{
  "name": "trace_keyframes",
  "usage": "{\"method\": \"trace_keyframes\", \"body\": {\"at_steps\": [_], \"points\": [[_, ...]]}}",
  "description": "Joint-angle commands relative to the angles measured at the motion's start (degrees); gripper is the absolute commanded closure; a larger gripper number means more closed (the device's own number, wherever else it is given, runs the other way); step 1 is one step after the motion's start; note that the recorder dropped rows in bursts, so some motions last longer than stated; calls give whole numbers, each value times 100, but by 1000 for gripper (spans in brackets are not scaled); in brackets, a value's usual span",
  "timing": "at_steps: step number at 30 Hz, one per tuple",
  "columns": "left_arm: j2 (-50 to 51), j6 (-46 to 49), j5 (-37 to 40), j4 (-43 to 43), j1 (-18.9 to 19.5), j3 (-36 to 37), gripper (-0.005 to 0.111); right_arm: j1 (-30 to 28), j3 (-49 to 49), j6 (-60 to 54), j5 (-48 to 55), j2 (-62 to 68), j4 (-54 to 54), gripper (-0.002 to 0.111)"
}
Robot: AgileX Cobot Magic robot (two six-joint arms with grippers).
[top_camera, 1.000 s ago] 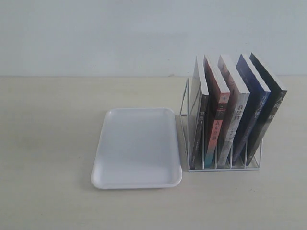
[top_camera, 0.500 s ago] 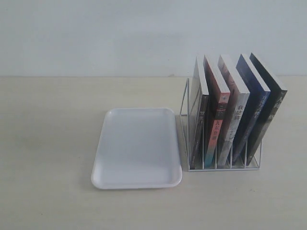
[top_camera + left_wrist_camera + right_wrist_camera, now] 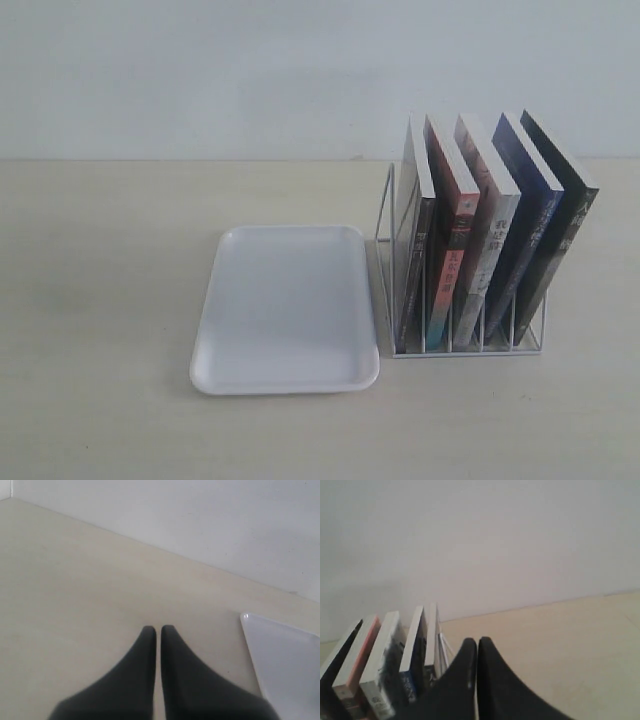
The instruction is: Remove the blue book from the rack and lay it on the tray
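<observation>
The robot's right gripper needs to close on the top edge of the white-spined book (image 3: pixel 487 155) (image 3: pixel 382 646), between the red-topped book and the blue book.
The blue book (image 3: pixel 528 245) stands in the white wire rack (image 3: pixel 385 210) at the right of the table, second slot from the rack's right end, leaning right like its neighbours. The white tray (image 3: pixel 286 308) lies flat just left of the rack and holds nothing. Neither gripper shows in the exterior view. In the left wrist view my left gripper (image 3: pixel 158 628) is shut over bare table, with a tray corner (image 3: pixel 285 660) beside it. In the right wrist view my right gripper (image 3: pixel 477 641) is shut, empty, still well away from the rack and the books (image 3: pixel 410 682).
Several other books share the rack: a black one (image 3: pixel 565 240) on the blue book's right, a white-spined one (image 3: pixel 492 245) on its left, then a red-topped one (image 3: pixel 452 250) and a dark one (image 3: pixel 420 240). A pale wall runs behind the beige table (image 3: pixel 110 300).
</observation>
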Motion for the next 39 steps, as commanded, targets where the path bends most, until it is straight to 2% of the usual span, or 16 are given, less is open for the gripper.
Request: {"method": "trace_keyframes", "body": {"at_steps": [1,3,4,6,11,14,15,17,19,21,23,27,30,32,33,39], "points": [[-18,25,-71,3,14,15,103,-15,-27,-883,377,568,1351,108],[-18,25,-71,3,14,15,103,-15,-27,-1890,485,1053,2372,108],[-18,25,-71,3,14,15,103,-15,-118,-2814,753,1332,3045,108],[-18,25,-71,3,14,15,103,-15,-436,-3643,1253,1755,3773,109],[-18,25,-71,3,14,15,103,-15,-1851,-3879,1666,2768,3845,109],[-18,25,-71,3,14,15,103,52,-2777,-3833,2826,3582,3821,109],[-18,25,-71,3,14,15,103,246,-3054,-3755,2842,3891,3720,109],[-18,25,-71,3,14,15,103,591,-3361,-3368,2510,4216,3121,109],[-18,25,-71,3,14,15,103,1035,-3676,-2469,2266,4478,2112,109],[-18,25,-71,3,14,15,103,2183,-4368,-134,2395,4981,-557,109],[-18,25,-71,3,14,15,103,2883,-4833,1187,2818,5316,-1982,109],[-18,25,-71,3,14,15,103,3069,-5739,1388,3744,6129,-2170,107],[-18,25,-71,3,14,15,103,3069,-6207,1388,4081,6630,-2355,93],[-18,25,-71,3,14,15,103,3069,-6359,1388,4105,6800,-2344,77],[-18,25,-71,3,14,15,103,3069,-6386,1388,4119,6901,-2355,66],[-18,25,-71,3,14,15,103,3069,-6386,2005,4386,7187,-2891,65]]}}
